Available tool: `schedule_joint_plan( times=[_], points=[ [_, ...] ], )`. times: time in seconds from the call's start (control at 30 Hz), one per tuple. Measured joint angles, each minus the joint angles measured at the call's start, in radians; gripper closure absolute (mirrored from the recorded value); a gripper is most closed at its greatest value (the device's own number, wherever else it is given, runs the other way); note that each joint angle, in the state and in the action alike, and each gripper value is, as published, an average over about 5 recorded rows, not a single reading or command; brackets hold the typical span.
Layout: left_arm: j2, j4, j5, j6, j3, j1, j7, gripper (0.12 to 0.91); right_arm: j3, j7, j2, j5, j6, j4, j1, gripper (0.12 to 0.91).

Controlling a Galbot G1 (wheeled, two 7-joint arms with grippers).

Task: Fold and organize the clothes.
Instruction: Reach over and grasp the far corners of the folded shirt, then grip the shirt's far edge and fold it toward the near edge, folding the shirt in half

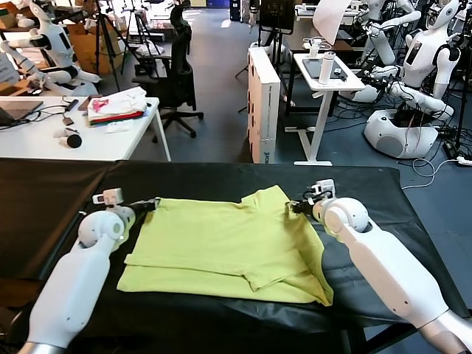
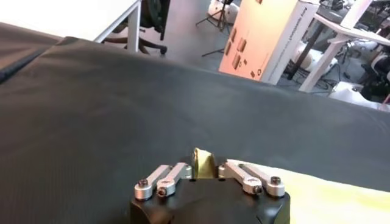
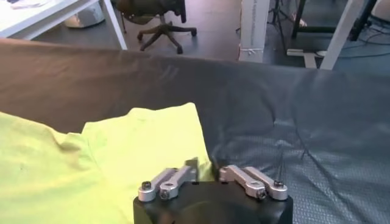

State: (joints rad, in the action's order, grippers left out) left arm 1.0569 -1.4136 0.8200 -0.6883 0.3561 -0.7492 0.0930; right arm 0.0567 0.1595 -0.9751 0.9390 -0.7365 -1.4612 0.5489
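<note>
The robot's left gripper should release the T-shirt's far corner on the front folded piece's end [image 1: 132,265] nearest that gripper.
The clothes are one lime yellow-green T-shirt [image 1: 228,247] lying flat on the black-covered table [image 1: 59,199], with one sleeve folded inward near the front. My left gripper [image 1: 151,204] is at the shirt's far left corner. In the left wrist view it [image 2: 204,165] is shut on a small pinch of the green fabric, and the rest of the shirt [image 2: 341,190] trails off to the side. My right gripper [image 1: 295,207] is at the shirt's far right edge. In the right wrist view it [image 3: 207,175] is shut on the edge of the T-shirt [image 3: 91,164].
Behind the work table, a white table at the back left holds a white, pink and red fabric pile [image 1: 116,105]. A tall cardboard box [image 1: 263,103], an office chair [image 1: 175,70] and other robots [image 1: 413,81] stand on the floor beyond.
</note>
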Motion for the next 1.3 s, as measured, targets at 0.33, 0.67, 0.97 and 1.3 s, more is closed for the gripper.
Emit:
schedule_joint_plan(
  times=[0.33, 0.67, 0.97, 1.3],
  points=[
    [-0.004, -0.033, 0.008, 0.005, 0.008, -0.014, 0.006, 0.881, -0.039, -0.013, 0.013, 0.018, 0.058, -0.035, 0.023, 0.887],
    [-0.041, -0.180, 0.063, -0.007, 0.059, -0.101, 0.026, 0.881, -0.141, -0.009, 0.079, 0.059, 0.113, -0.175, 0.127, 0.887],
    [-0.080, -0.394, 0.122, -0.020, 0.159, -0.279, 0.029, 0.881, -0.258, -0.003, 0.175, 0.050, 0.111, -0.377, 0.323, 0.887],
    [-0.093, -0.549, 0.150, -0.030, 0.288, -0.442, 0.029, 0.881, -0.319, 0.046, 0.253, 0.051, 0.059, -0.549, 0.510, 0.887]
  ],
)
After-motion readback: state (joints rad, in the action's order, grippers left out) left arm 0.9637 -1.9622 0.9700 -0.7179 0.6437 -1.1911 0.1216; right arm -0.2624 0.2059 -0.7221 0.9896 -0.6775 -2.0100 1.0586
